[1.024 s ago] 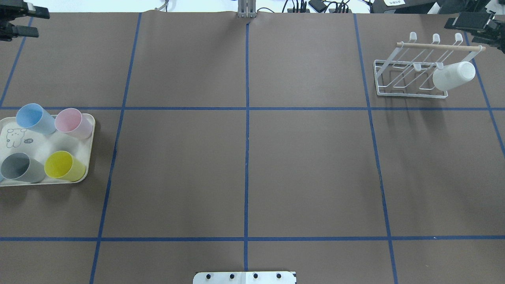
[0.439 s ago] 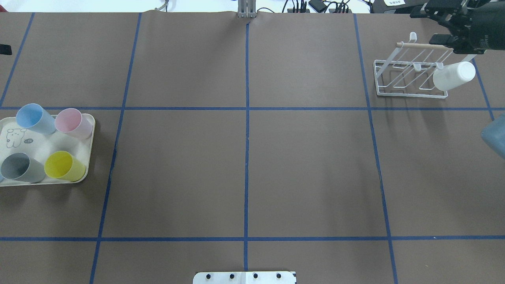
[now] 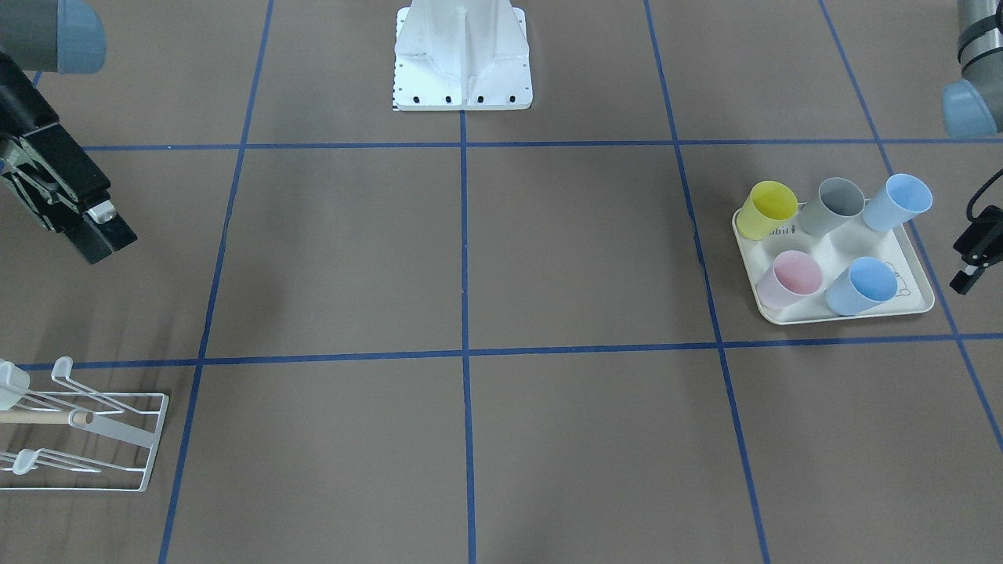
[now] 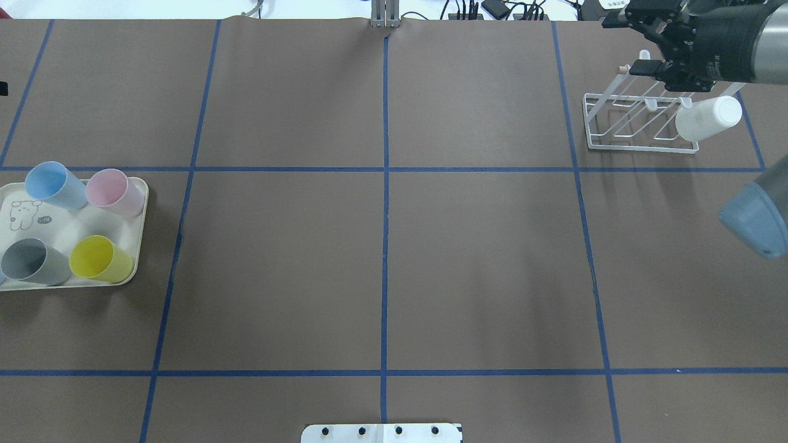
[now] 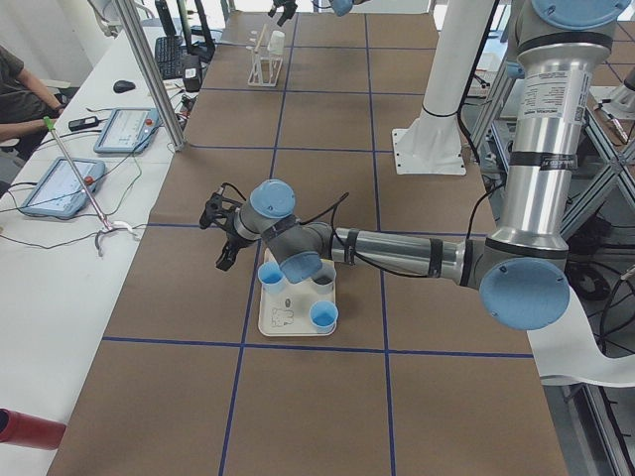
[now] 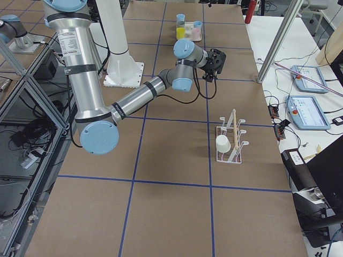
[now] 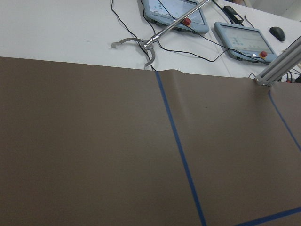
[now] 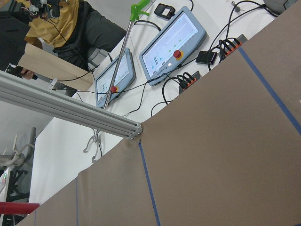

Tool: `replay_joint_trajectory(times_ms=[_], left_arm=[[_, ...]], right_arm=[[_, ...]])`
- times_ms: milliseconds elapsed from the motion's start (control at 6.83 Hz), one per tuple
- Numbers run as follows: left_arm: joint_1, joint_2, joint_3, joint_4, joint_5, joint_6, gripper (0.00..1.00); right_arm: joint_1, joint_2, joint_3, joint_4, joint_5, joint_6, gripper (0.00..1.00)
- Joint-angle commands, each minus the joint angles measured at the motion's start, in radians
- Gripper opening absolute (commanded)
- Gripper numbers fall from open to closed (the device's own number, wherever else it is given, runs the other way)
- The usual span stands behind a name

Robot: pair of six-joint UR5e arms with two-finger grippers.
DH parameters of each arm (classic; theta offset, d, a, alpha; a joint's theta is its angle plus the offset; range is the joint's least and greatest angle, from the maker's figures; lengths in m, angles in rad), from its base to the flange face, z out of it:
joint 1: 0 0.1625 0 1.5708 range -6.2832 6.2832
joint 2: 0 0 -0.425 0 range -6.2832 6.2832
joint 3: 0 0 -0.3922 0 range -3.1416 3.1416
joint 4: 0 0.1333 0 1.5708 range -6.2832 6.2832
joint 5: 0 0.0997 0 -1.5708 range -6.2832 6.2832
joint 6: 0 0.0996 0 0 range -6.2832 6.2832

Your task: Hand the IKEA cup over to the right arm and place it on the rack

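Note:
The blue cup is beside the pink cup, and my left gripper should go to it next and close on the blue cup's rim (image 3: 894,287) opposite the pink cup.
Several IKEA cups stand on a cream tray (image 4: 138,212) at the table's left: blue (image 4: 52,184), pink (image 4: 114,192), grey (image 4: 31,261) and yellow (image 4: 98,258). A second blue cup (image 3: 901,202) shows in the front-facing view. The white wire rack (image 4: 640,144) stands at the far right with a white cup (image 4: 708,119) upside down on a prong. My right gripper (image 4: 625,44) hovers open and empty over the rack's far side. My left gripper (image 3: 972,258) is beyond the tray's outer side, open and holding nothing. Neither wrist view shows cups or fingers.
Blue tape lines divide the brown table cover into squares. The robot's white base plate (image 4: 381,432) is at the near edge. Tablets, cables and a seated person (image 8: 61,23) are beyond the far edge. My right arm's wrist joint (image 4: 754,215) juts in at the right.
My right gripper has swung leftward from the far right corner to above the rack. My left gripper has dropped from the far left corner to the view's left edge. No cup has moved.

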Motion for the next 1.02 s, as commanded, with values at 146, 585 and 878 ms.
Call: replay_joint_trajectory(times_ms=[146, 585, 878], left_arm=[[0.115, 0.036, -0.01, 0.173, 0.02, 0.092, 1.0], [0.141, 0.024, 0.06, 0.159, 0.014, 0.107, 1.0], [0.179, 0.023, 0.065, 0.161, 0.014, 0.107, 1.0]], right_arm=[[-0.044, 0.033, -0.003, 0.006, -0.034, 0.062, 1.0], [-0.093, 0.044, 0.0, 0.006, -0.108, 0.082, 1.0], [-0.098, 0.044, 0.0, 0.006, -0.113, 0.082, 1.0]])
